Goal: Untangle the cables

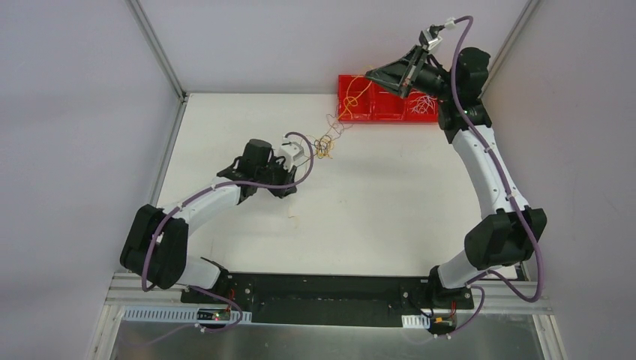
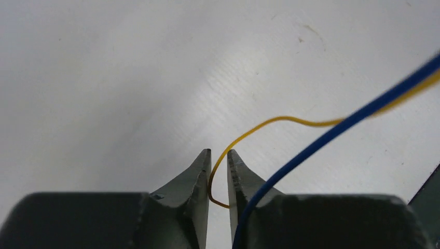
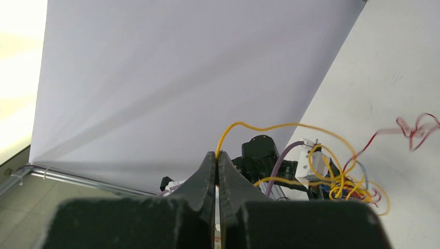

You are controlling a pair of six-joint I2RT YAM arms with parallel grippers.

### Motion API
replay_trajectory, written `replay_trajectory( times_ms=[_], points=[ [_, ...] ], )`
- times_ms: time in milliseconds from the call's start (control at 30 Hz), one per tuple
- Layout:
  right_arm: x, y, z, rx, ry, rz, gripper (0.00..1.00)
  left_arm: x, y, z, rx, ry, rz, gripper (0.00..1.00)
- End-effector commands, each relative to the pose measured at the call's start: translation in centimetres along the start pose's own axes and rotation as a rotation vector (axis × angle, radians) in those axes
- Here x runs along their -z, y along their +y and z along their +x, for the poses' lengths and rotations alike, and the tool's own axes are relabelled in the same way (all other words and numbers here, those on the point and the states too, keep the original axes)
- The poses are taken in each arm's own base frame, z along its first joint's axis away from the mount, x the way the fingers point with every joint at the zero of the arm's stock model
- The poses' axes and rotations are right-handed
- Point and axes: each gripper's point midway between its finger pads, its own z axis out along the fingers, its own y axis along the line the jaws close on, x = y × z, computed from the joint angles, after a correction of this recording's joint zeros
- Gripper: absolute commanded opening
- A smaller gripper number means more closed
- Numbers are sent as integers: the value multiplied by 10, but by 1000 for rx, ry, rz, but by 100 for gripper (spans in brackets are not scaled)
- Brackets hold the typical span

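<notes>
The yellow wire runs loosely through my left gripper's fingers, so that gripper should retake its bend (image 2: 210, 193) and shut firmly before the arms pull apart.
The cables form a small clump (image 1: 325, 144) of yellow, orange and red wires hanging in the air above the white table (image 1: 390, 202). One yellow cable (image 1: 352, 99) rises from it to my right gripper (image 1: 370, 74), which is raised over the red tray and shut on that cable (image 3: 259, 126) at its tips (image 3: 217, 153). My left gripper (image 1: 313, 150) sits at the clump's left side. In its wrist view the jaws (image 2: 219, 151) stand a narrow gap apart with a yellow wire (image 2: 270, 121) looped between them. A blue wire (image 2: 332, 132) crosses in front of the right finger. A red strand (image 3: 415, 127) trails off the clump (image 3: 345, 181).
A red tray (image 1: 390, 118) with compartments stands at the table's back edge; white wires (image 1: 424, 103) lie in its right compartment. A short loose strand (image 1: 293, 217) lies on the table near the left arm. Grey walls enclose the table.
</notes>
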Motion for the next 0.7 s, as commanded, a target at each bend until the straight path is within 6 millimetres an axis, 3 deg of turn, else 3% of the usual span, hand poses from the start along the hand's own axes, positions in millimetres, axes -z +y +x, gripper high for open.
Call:
replay_trajectory(
  times_ms=[0, 67, 100, 167, 200, 267, 300, 333, 400, 433, 467, 500, 533, 567, 667],
  points=[
    [23, 54, -19, 99, -75, -82, 0, 22, 11, 13, -5, 8, -9, 9],
    [28, 60, -24, 104, -92, -82, 0, 31, 24, 15, 20, 0, -39, 4],
    [29, 62, -23, 107, -91, -80, 0, 36, 24, 10, 24, -23, -29, 7],
    [29, 56, -17, 102, -74, -61, 0, 47, 14, -11, 22, -86, 16, 33],
    [28, 51, -13, 98, -61, -50, 0, 53, 4, -22, 19, -114, 62, 36],
    [27, 41, -7, 77, -35, -34, 0, 64, -14, -38, 2, -148, 125, 30],
    [27, 41, -5, 72, -27, -34, 0, 68, -19, -41, -14, -149, 139, 20],
    [27, 40, -3, 70, -17, -35, 0, 72, -22, -43, -28, -147, 149, 12],
    [26, 42, 3, 79, 3, -44, 0, 76, -23, -43, -69, -134, 154, 5],
    [25, 43, 6, 82, 15, -49, 0, 78, -23, -44, -86, -134, 153, 10],
    [24, 43, 9, 81, 26, -53, 0, 82, -26, -51, -102, -152, 166, 24],
    [23, 45, 14, 86, 40, -60, 0, 86, -33, -58, -116, -174, 199, 48],
    [20, 45, 19, 90, 57, -64, 0, 89, -42, -70, -128, -201, 227, 62],
    [19, 43, 24, 93, 73, -65, 0, 91, -49, -82, -133, -220, 236, 67],
    [14, 39, 39, 91, 124, -63, 0, 93, -71, -117, -187, -277, 275, 70]
  ],
)
